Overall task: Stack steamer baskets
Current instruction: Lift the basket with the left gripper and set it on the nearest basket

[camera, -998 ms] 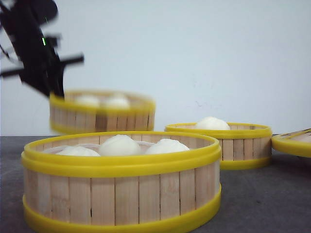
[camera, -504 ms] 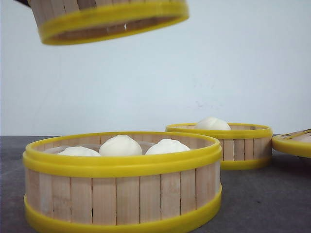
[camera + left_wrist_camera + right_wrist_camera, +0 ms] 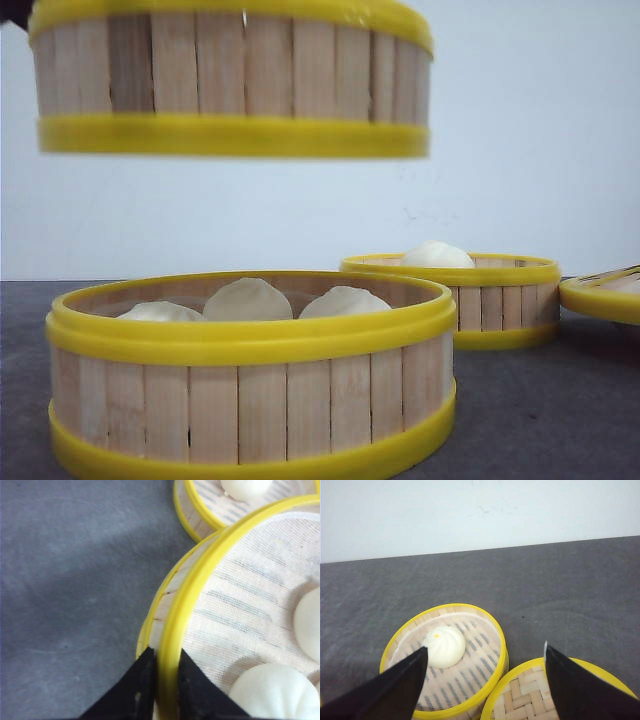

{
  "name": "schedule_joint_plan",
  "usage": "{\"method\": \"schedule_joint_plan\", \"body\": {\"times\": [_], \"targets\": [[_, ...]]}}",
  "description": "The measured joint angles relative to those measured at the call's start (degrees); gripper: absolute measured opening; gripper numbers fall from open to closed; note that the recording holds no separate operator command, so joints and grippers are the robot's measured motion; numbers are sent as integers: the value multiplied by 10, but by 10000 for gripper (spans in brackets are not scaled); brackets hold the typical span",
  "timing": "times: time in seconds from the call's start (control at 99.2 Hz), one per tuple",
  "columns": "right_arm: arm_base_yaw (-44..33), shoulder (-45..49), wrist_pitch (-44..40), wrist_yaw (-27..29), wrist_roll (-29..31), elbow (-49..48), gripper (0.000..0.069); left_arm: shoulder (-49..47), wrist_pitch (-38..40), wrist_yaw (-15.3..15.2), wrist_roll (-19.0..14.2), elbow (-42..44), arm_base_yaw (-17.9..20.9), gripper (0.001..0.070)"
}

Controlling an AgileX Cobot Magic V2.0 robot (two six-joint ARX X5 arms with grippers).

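Note:
Next, I let go of the raised steamer basket, now level above the near one, with my left gripper squarely on the yellow rim of the near steamer basket (image 3: 251, 310).
One steamer basket (image 3: 230, 80) hangs level in the air, directly above the near steamer basket (image 3: 250, 375), which stands on the table holding three white buns. A clear gap separates the two. My left gripper (image 3: 165, 655) is shut on the raised basket's yellow rim (image 3: 185, 605), one finger inside and one outside; buns lie on its mesh. A third steamer basket (image 3: 450, 300) with one bun stands further back on the right. My right gripper (image 3: 484, 649) is open above that basket (image 3: 470, 670), holding nothing.
The flat yellow-rimmed lid (image 3: 605, 295) with a woven top (image 3: 535, 700) lies right beside the one-bun basket. Part of another basket (image 3: 200, 510) shows below the raised one in the left wrist view. The table surface (image 3: 570, 590) is dark grey, backed by a white wall.
The left arm lifted the basket from the back left of the table. It rose out of the top of the view, then came down and nearer, and now hangs over the near basket.

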Motion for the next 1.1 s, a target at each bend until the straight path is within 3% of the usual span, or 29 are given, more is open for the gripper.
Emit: {"method": "schedule_joint_plan", "body": {"times": [0.333, 1.099], "targets": [[0, 9, 0, 0, 0, 0, 457, 1, 62, -9, -2, -93, -11, 28], [4, 29, -2, 2, 0, 0, 457, 61, 91, -6, -23, -108, -11, 28]]}}
